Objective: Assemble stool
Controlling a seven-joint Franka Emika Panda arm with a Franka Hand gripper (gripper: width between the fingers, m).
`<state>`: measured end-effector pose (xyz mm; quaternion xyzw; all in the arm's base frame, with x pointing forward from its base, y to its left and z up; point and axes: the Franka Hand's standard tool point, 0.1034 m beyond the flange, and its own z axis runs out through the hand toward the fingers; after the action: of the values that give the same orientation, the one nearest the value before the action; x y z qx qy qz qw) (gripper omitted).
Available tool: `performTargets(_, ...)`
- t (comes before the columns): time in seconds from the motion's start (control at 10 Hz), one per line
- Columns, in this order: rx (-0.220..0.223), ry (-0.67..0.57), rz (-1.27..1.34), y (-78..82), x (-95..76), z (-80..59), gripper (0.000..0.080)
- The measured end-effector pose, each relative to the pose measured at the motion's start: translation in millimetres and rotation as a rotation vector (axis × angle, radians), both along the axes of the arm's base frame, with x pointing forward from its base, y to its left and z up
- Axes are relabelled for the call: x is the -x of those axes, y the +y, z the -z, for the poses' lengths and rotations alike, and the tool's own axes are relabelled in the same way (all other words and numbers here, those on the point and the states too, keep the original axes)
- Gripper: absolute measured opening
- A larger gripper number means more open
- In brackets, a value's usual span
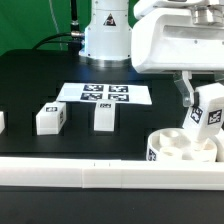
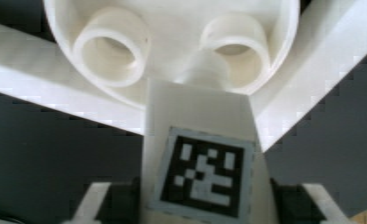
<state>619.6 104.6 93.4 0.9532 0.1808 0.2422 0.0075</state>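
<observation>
Next, my gripper lets go of the white stool leg in the round seat's socket [image 1: 205,149] [image 2: 242,52] just below the leg's lower end.
My gripper [image 1: 200,100] is shut on a white blocky stool leg [image 1: 208,110] with a black-and-white tag, held tilted just above the round white seat [image 1: 170,152] at the exterior view's lower right. In the wrist view the leg [image 2: 201,130] runs out from between my fingers [image 2: 102,203] toward the seat [image 2: 162,40], whose underside shows round sockets. The leg's far end is close to the right-hand socket in the wrist view. Two more loose legs [image 1: 50,118] [image 1: 103,118] stand on the black table, and part of a third [image 1: 2,121] shows at the left edge.
The marker board [image 1: 105,93] lies flat behind the loose legs. A long white border rail [image 1: 70,175] runs along the table's front edge, right beside the seat. The robot's white base [image 1: 105,35] stands at the back.
</observation>
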Motion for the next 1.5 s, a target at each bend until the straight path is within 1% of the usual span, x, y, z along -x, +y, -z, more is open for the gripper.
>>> performTargets(0.2, -0.002, 0.002, -0.010, 8.1, 1.0, -2.8, 0.0325)
performTargets(0.3, -0.003, -0.003, -0.012, 9.9, 0.1, -6.5, 0.0325)
performTargets(0.5, -0.004, -0.007, -0.015, 11.2, -0.7, -9.5, 0.0325)
performTargets(0.8, -0.004, -0.007, -0.016, 11.7, 0.7, -7.5, 0.0325)
performTargets(0.9, -0.003, -0.002, -0.021, 14.4, 5.4, -4.5, 0.0325)
performTargets(1.1, -0.003, 0.003, -0.024, 15.6, 8.2, -2.4, 0.0325)
performTargets(1.5, 0.001, 0.020, -0.025, 15.1, 12.1, 9.0, 0.0325)
